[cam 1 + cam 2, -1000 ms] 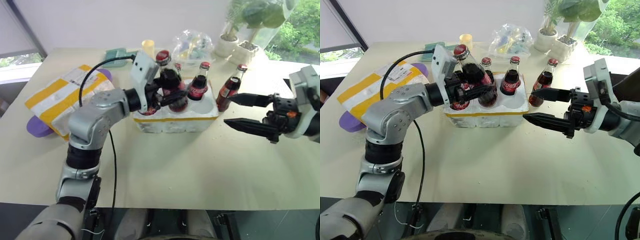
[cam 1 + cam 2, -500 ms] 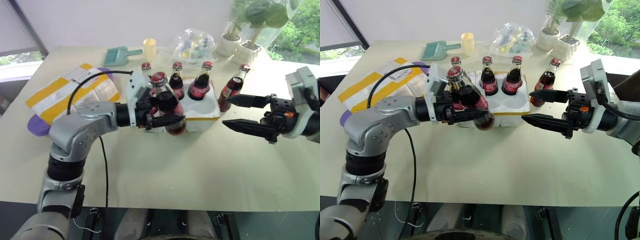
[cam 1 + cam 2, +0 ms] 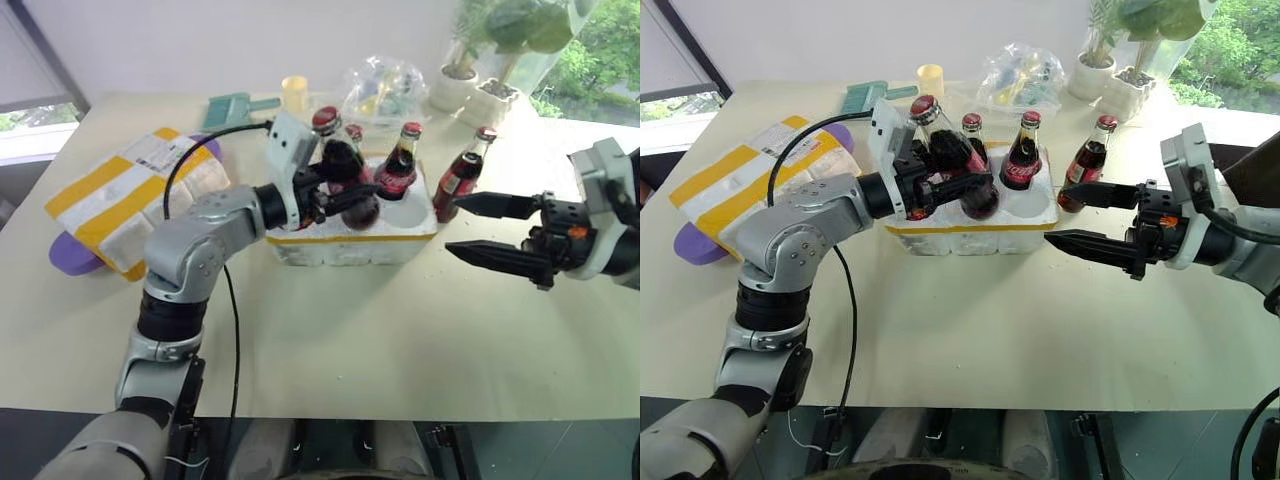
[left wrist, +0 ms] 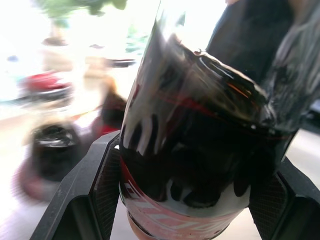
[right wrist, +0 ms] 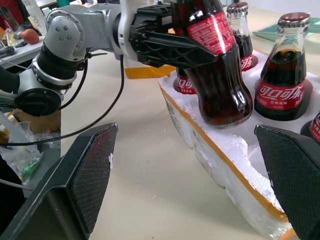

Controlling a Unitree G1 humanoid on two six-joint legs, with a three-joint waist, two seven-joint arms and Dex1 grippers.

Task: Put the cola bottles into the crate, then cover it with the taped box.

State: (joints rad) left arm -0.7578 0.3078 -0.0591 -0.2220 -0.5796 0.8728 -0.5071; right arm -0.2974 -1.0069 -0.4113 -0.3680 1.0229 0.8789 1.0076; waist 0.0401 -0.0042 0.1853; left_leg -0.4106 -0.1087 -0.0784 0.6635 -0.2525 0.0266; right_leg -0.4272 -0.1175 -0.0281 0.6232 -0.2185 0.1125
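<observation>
Next, my right gripper closes on the red label point(image 3: 456, 183) of the cola bottle standing on the table next to the crate.
My left gripper point(image 3: 343, 192) is shut on a cola bottle point(image 3: 338, 160) with a red cap, holding it tilted just above the front wells of the crate point(image 3: 350, 243). The crate is a white foam block with a yellow band. Three more cola bottles point(image 3: 398, 166) point(image 3: 973, 135) stand in its back wells, and a fourth red label point(image 5: 185, 86) shows low behind the held bottle. One cola bottle point(image 3: 460, 178) stands on the table right of the crate. My right gripper point(image 3: 1064, 213) hovers open just in front of that bottle, empty. The taped box point(image 3: 115, 195) lies at the left.
A purple flat thing point(image 3: 72, 255) lies under the taped box. Behind the crate are a clear plastic bag point(image 3: 385, 88), a yellow cup point(image 3: 294, 93), a teal dustpan point(image 3: 228, 108) and potted plants point(image 3: 462, 85). Bare tabletop point(image 3: 380, 340) runs along the near side.
Half a second ago the left gripper held the bottle lower, at the crate's near-left edge; it has since swung back up over the crate. The right gripper has stayed in place, open.
</observation>
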